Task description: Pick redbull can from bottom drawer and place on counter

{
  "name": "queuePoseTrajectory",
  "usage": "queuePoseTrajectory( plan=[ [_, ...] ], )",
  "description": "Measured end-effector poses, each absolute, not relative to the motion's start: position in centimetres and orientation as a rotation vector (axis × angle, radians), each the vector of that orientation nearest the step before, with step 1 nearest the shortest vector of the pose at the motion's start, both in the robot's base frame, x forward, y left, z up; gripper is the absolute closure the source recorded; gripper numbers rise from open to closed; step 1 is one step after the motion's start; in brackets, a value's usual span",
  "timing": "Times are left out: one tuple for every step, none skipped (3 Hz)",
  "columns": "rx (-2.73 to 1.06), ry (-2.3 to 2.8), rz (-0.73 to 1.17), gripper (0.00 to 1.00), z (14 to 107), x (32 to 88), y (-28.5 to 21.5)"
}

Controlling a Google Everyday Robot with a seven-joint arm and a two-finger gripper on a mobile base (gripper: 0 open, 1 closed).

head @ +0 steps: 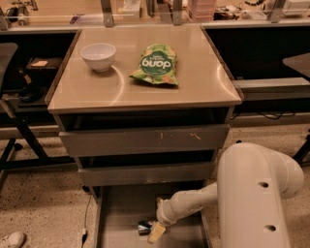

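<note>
The robot's gripper should next close on the end [151, 227] of the redbull can nearest the white arm, inside the open bottom drawer.
The redbull can [144, 226] lies on its side on the grey floor of the open bottom drawer [121, 213], near the drawer's front. My gripper [156, 233] reaches down into that drawer on the white arm [193, 202] and sits right against the can's right end. Whether it holds the can cannot be told. The counter [145, 89] is the glossy beige top of the drawer cabinet, above the two shut upper drawers.
A white bowl [98, 55] and a green snack bag [156, 64] lie on the counter. My large white arm link [254, 193] fills the lower right. A long bench [155, 14] with clutter runs behind. A dark table [298, 63] stands at right, a shoe [12, 240] at lower left.
</note>
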State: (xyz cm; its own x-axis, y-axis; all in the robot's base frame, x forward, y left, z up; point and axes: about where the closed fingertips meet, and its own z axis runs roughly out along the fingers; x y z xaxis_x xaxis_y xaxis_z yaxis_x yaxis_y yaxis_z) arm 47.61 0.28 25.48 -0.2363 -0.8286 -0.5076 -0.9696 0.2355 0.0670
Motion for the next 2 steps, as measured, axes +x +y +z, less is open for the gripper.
queuePoseTrajectory(
  plan=[
    [-1.666,2.149,0.514,0.0,23.0,48.1,0.2],
    [-1.675,2.15,0.507,0.0,20.9,48.4,0.1]
  ],
)
